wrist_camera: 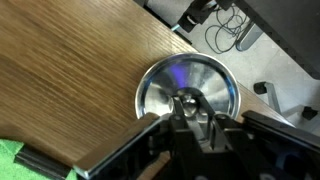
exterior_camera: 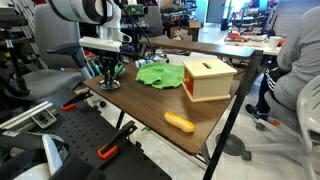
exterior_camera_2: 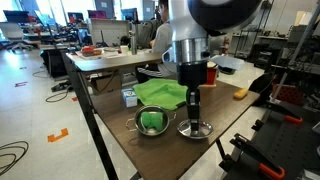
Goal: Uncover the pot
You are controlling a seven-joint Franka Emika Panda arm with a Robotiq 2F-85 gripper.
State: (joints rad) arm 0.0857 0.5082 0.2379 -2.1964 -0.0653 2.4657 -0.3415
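Next, my gripper releases the lid on the bare wood (exterior_camera: 121, 93) near the table edge, a little closer to the orange oblong object.
The steel pot (exterior_camera_2: 150, 121) stands open on the wooden table with a green object inside it. Its round steel lid (exterior_camera_2: 195, 130) is held just above the table beside the pot; it also shows in an exterior view (exterior_camera: 108, 85) and fills the middle of the wrist view (wrist_camera: 160, 85). My gripper (exterior_camera_2: 193, 108) points straight down over the lid, and its fingers (wrist_camera: 185, 108) are closed round the lid's centre knob. The pot is out of the wrist view.
A green cloth (exterior_camera_2: 162, 93) lies behind the pot. A wooden box (exterior_camera: 208, 78) and an orange oblong object (exterior_camera: 179, 122) sit further along the table. The table edge (exterior_camera_2: 110, 135) is close to the pot. A seated person (exterior_camera: 300, 70) is past the far end.
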